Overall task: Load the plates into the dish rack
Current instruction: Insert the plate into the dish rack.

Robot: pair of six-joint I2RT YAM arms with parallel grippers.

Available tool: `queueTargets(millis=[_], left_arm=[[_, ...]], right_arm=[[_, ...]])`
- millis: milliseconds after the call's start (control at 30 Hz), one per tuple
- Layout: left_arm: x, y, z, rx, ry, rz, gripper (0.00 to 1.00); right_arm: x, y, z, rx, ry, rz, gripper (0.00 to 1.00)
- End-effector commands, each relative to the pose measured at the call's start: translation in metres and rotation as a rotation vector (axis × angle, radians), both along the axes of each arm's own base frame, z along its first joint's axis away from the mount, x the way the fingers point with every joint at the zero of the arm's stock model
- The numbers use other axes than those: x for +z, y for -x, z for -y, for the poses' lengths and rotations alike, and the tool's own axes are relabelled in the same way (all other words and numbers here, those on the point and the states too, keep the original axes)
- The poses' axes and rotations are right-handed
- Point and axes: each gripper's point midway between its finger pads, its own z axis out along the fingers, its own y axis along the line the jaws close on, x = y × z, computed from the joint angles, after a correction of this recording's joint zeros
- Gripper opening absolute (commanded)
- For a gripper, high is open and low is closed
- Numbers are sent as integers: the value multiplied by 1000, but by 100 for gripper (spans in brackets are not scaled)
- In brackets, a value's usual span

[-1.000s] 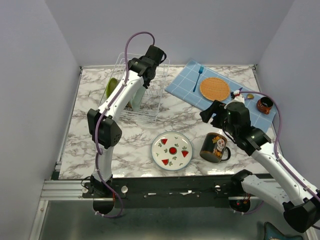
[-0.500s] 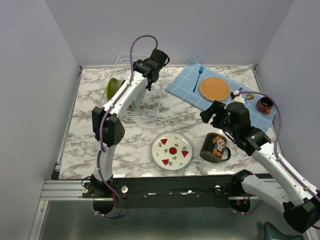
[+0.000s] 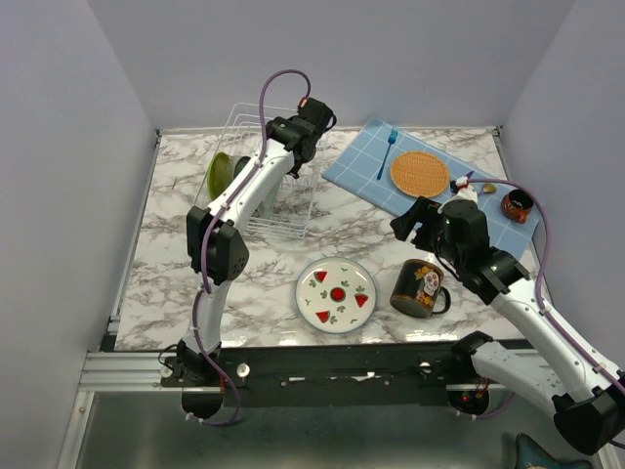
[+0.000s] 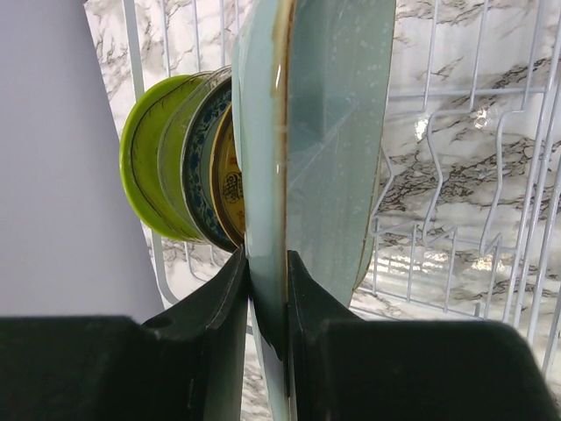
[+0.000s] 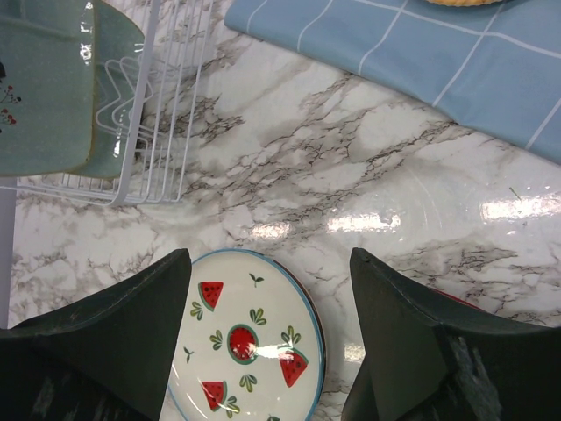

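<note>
My left gripper is holding the mint-green plate and will release it between the brownish plate and the dish rack's empty slots [image 3: 274, 188].
A mint-green plate [image 4: 333, 132] stands on edge inside the white wire dish rack [image 3: 311, 191], and my left gripper [image 4: 268, 298] is shut on its rim. Behind it in the rack stand a yellow-green plate [image 4: 153, 158], a teal-patterned plate [image 4: 198, 167] and a brownish one [image 4: 226, 189]. The white plate with watermelon slices [image 3: 336, 294] lies flat on the marble near the front; a dark red-brown rim [image 5: 321, 329] shows under its right edge. My right gripper [image 5: 269, 263] hangs open above that plate's far edge, touching nothing.
A black decorated mug [image 3: 418, 288] lies on its side just right of the watermelon plate, under my right arm. A blue checked cloth [image 3: 361, 166] at the back right carries an orange woven mat [image 3: 419, 172], a blue fork [image 3: 387, 151] and a small brown bowl [image 3: 517, 206].
My left wrist has moved slightly down over the rack, still clamped on the mint-green plate. The right arm and the watermelon plate have not moved.
</note>
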Motion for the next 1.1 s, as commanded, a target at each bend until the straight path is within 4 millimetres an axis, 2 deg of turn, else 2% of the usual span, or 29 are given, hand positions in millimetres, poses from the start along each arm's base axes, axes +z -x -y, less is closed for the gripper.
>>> queueTargets(millis=[0, 567, 1067], left_arm=[[26, -6, -20, 88, -70, 99, 0], [0, -2, -16, 89, -77, 21, 0], [-30, -4, 0, 74, -43, -28, 0]], right_arm=[[-8, 4, 6, -6, 31, -22, 82], [-11, 6, 10, -8, 57, -26, 82], [-11, 9, 14, -12, 71, -28, 82]])
